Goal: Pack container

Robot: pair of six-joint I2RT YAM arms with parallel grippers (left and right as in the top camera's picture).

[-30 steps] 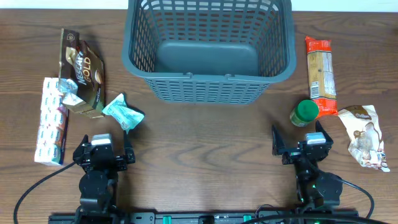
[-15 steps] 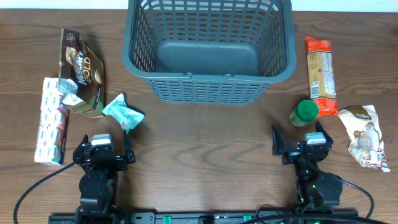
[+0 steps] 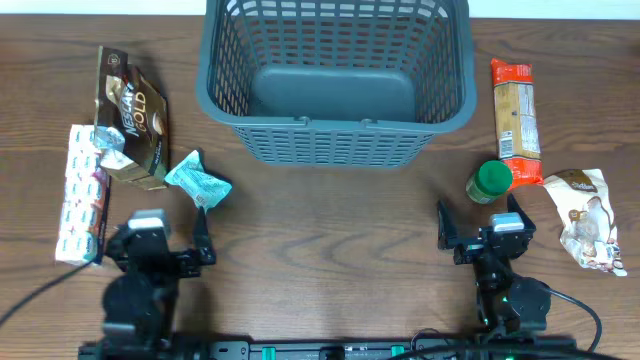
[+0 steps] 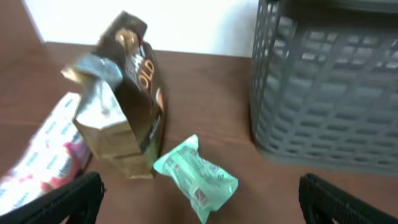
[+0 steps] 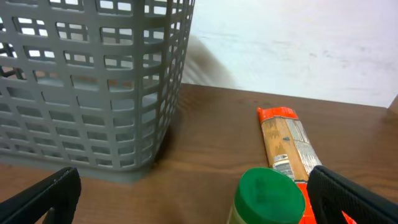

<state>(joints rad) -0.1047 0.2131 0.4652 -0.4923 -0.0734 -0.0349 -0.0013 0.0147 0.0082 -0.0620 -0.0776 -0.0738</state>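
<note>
The middle of the brown coffee pouch (image 3: 128, 116) (image 4: 129, 78), past the small teal packet, is the next place my left gripper will go to and close on.
The blue-grey lattice basket (image 3: 336, 140) stands empty at the back centre; it also shows in the left wrist view (image 4: 329, 93) and the right wrist view (image 5: 87, 87). My left gripper (image 3: 155, 240) is open and empty at the front left, just short of a small teal packet (image 3: 198, 180) (image 4: 196, 171). My right gripper (image 3: 480, 225) is open and empty at the front right, just short of a green-lidded jar (image 3: 491, 181) (image 5: 268, 196).
A brown coffee pouch (image 3: 133, 115) (image 4: 124, 106) and a white-pink packet (image 3: 82, 195) (image 4: 43, 155) lie at the left. An orange-ended cracker pack (image 3: 515, 120) (image 5: 287, 140) and a white pouch (image 3: 587, 218) lie at the right.
My left gripper has shifted to the left and slightly forward. The right arm and the objects have not moved.
</note>
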